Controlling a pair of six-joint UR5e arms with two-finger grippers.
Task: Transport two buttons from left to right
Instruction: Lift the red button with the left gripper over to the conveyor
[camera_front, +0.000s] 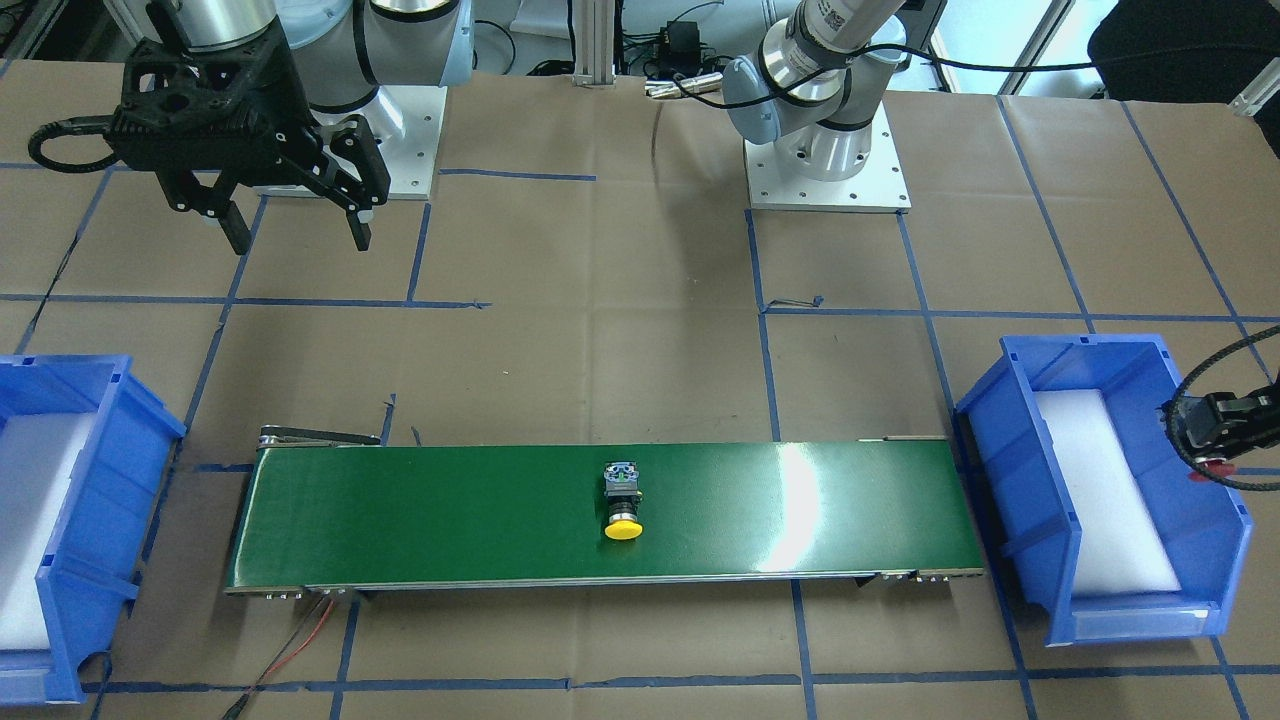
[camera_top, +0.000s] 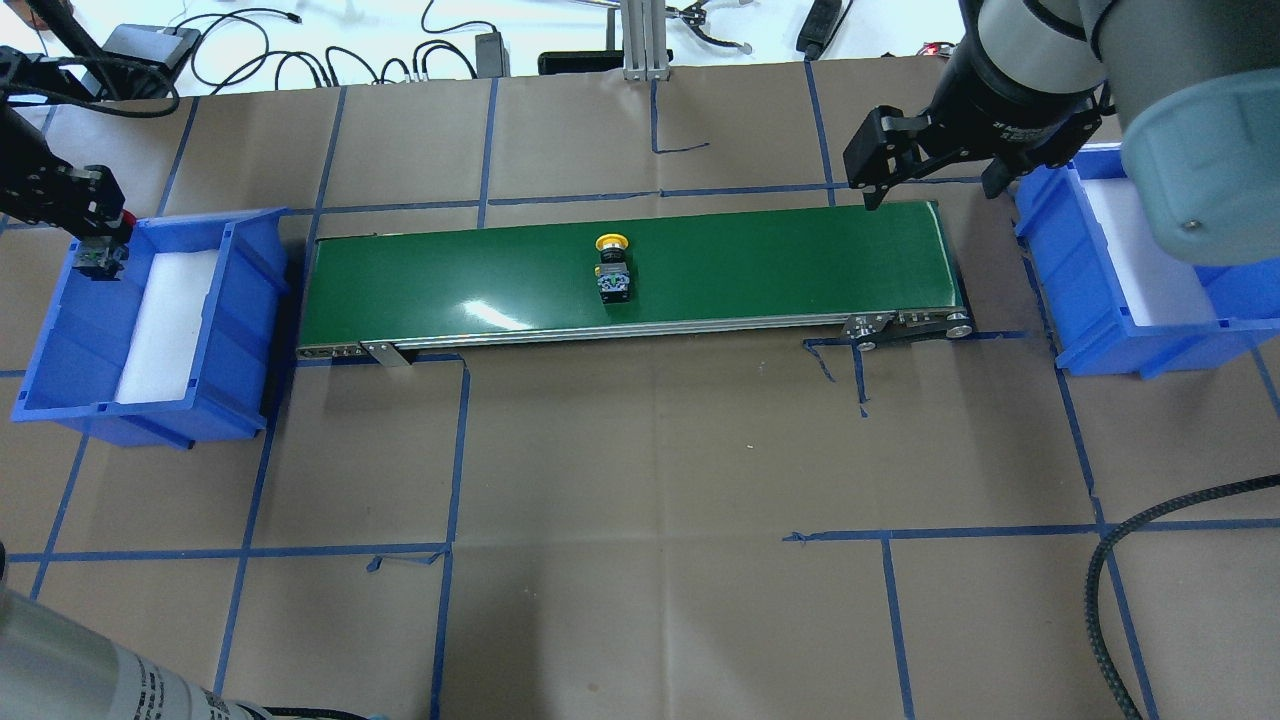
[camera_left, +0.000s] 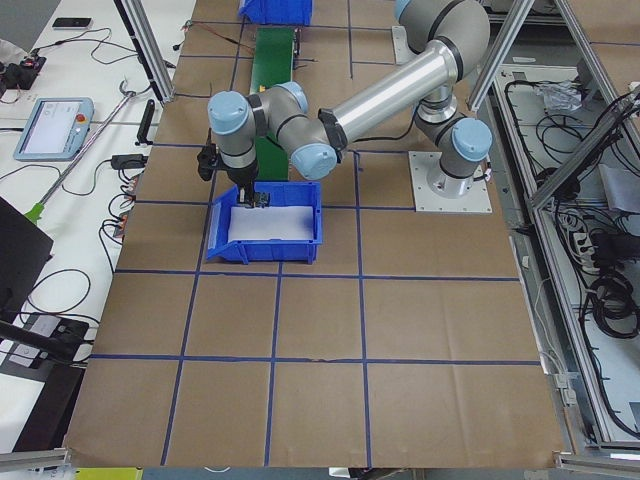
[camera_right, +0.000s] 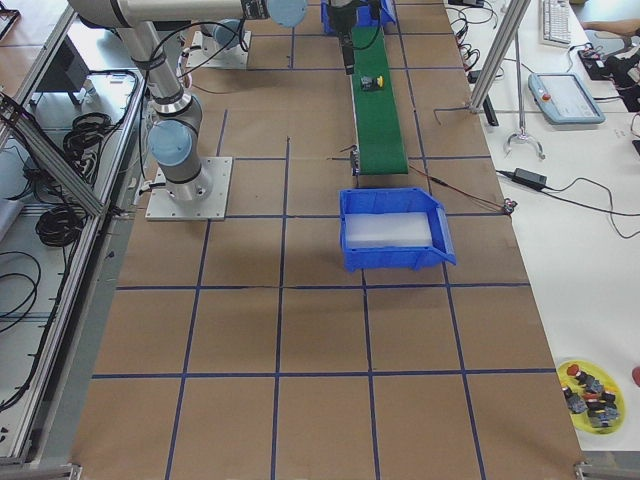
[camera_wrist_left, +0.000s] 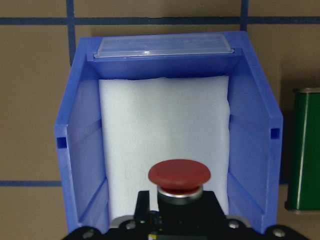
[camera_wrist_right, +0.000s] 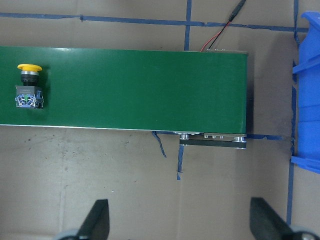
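Next, my left gripper lets go of the red-capped button on the green conveyor belt (camera_front: 907, 502) near the end beside the bin below.
A yellow-capped button (camera_front: 623, 500) lies on its side on the middle of the green conveyor belt (camera_front: 450, 510), also seen as the yellow button (camera_top: 612, 265) in the overhead view and the yellow button (camera_wrist_right: 29, 85) in the right wrist view. My left gripper (camera_top: 98, 245) is shut on the red-capped button (camera_wrist_left: 179, 176) and holds it over the middle of the left blue bin (camera_top: 250, 300), above the white foam. My right gripper (camera_top: 932, 185) hangs open and empty above the table by the belt's right end, its fingers (camera_wrist_right: 100, 220) wide apart.
A second blue bin (camera_top: 1100, 310) with white foam stands beyond the belt's right end. Brown paper with blue tape lines covers the table. Red and black wires (camera_front: 300, 640) trail from the belt's right-hand end. A black cable (camera_top: 1120, 600) loops at the near right.
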